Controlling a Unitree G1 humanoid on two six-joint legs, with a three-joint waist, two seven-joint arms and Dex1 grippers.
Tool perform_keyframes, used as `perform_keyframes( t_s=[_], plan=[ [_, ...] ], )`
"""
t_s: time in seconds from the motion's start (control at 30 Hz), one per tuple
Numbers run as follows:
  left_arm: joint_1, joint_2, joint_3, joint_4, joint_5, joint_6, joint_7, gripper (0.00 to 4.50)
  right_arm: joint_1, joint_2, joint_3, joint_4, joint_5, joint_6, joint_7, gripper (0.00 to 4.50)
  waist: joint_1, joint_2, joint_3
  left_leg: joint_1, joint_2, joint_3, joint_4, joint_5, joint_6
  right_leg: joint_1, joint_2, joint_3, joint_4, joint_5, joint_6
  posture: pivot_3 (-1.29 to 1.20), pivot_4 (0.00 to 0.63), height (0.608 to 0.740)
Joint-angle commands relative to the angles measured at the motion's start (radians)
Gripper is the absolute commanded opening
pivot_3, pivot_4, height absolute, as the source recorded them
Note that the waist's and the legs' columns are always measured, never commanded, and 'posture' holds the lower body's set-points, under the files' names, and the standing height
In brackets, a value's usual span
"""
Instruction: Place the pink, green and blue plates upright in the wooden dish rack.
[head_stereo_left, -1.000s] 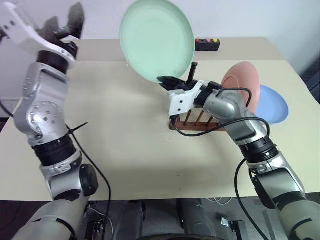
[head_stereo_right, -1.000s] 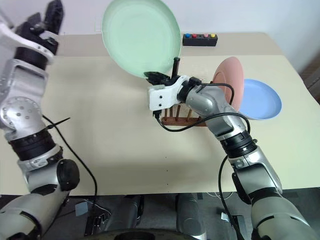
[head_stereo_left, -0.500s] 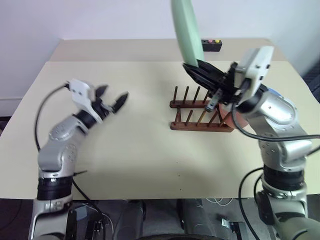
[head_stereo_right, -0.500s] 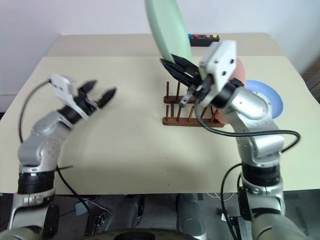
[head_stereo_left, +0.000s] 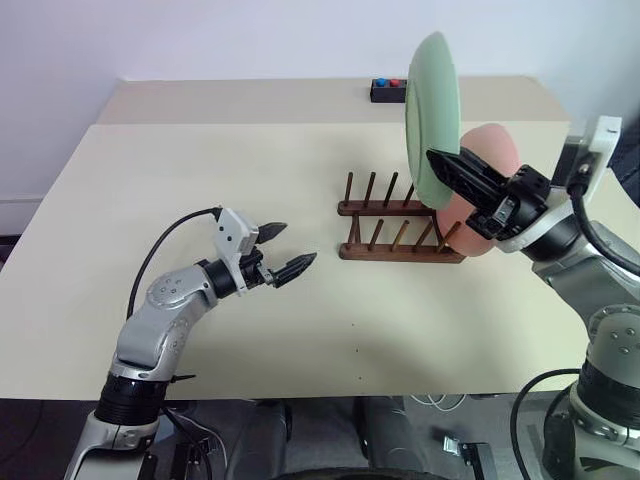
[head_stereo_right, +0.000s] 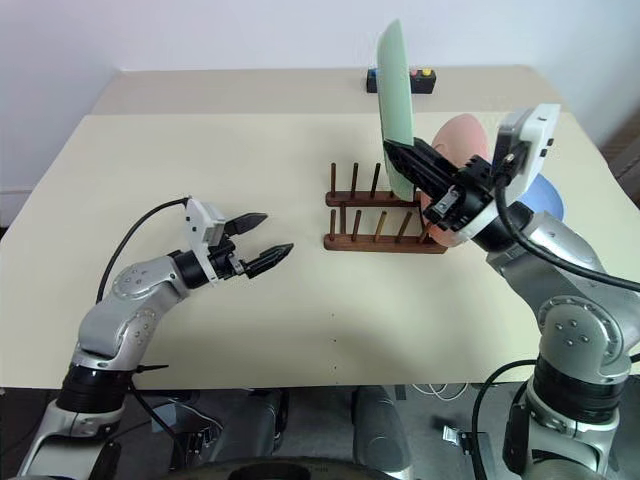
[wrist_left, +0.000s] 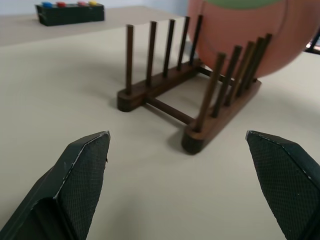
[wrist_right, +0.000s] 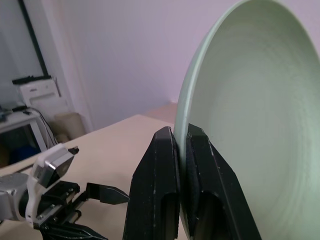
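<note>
The robot's right gripper should set the green plate down upright between the rack's wooden pegs just beside the pink plate (head_stereo_left: 424, 240).
My right gripper (head_stereo_left: 435, 157) is shut on the lower rim of the mint green plate (head_stereo_left: 432, 110), which it holds upright and edge-on in the air above the right part of the wooden dish rack (head_stereo_left: 400, 250). The pink plate (head_stereo_left: 492, 150) stands upright at the rack's right end, partly hidden behind the green plate and my right hand. A sliver of the blue plate (head_stereo_right: 548, 196) shows on the table behind my right arm. My left gripper (head_stereo_left: 293, 245) is open and empty, low over the table to the left of the rack and pointing at it.
A small black box with coloured buttons (head_stereo_left: 388, 90) sits at the far edge of the table behind the rack. Several upright pegs of the rack (wrist_left: 150, 95) left of the pink plate (wrist_left: 240, 35) hold nothing. Bare tabletop (head_stereo_left: 200, 160) spreads to the left.
My left arm came down from high up to low over the table, nearer the rack. My right wrist rolled the green plate from face-on to edge-on and carried it right.
</note>
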Motion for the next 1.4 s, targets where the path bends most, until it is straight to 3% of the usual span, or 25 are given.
perform_keyframes(
  t_s=[0.03,0.4,0.97,1.1,1.3,1.4],
  plan=[
    [0.012,-0.003,-0.012,-0.048,0.011,-0.023,-0.009,4.47,0.003,-0.014,-0.019,0.006,0.051,-0.007,-0.016,0.00,0.001,0.000,0.000,0.000,0.000,0.000,0.000,0.000,0.000,0.000,0.000,0.000,0.000,0.000,0.000,0.00,0.150,0.740],
    [0.039,-0.008,-0.026,-0.087,0.023,-0.008,-0.009,4.47,0.020,-0.019,0.024,0.056,0.052,-0.010,-0.023,0.00,0.001,0.000,0.000,0.000,0.000,0.000,0.000,0.000,0.000,0.000,0.000,0.000,0.000,0.000,0.000,0.00,0.150,0.740],
    [0.039,-0.007,-0.033,-0.082,0.032,-0.013,-0.005,4.47,0.044,-0.006,-0.005,0.116,0.187,0.001,-0.101,0.00,0.002,0.000,0.000,0.000,0.000,0.000,0.000,0.000,0.000,0.000,0.000,0.000,0.000,0.000,0.000,0.00,0.150,0.740],
    [0.039,-0.008,-0.033,-0.080,0.035,-0.015,-0.005,4.50,0.055,-0.013,0.000,0.115,0.198,0.000,-0.103,1.53,0.002,0.000,0.000,0.000,0.000,0.000,0.000,0.000,0.000,0.000,0.000,0.000,0.000,0.000,0.000,0.00,0.150,0.740],
    [0.037,-0.010,-0.032,-0.076,0.037,-0.014,-0.008,4.50,0.057,-0.023,0.010,0.113,0.166,-0.011,-0.109,4.46,0.002,0.000,0.000,0.000,0.000,0.000,0.000,0.000,0.000,0.000,0.000,0.000,-0.001,0.000,0.000,0.00,0.150,0.740],
    [0.037,-0.012,-0.032,-0.075,0.039,-0.014,-0.010,4.50,0.057,-0.035,0.011,0.110,0.140,-0.017,-0.108,4.46,0.002,0.000,0.000,0.000,0.000,0.000,0.000,0.000,0.000,0.000,0.000,0.000,-0.001,-0.001,-0.001,0.00,0.150,0.740]
  ],
)
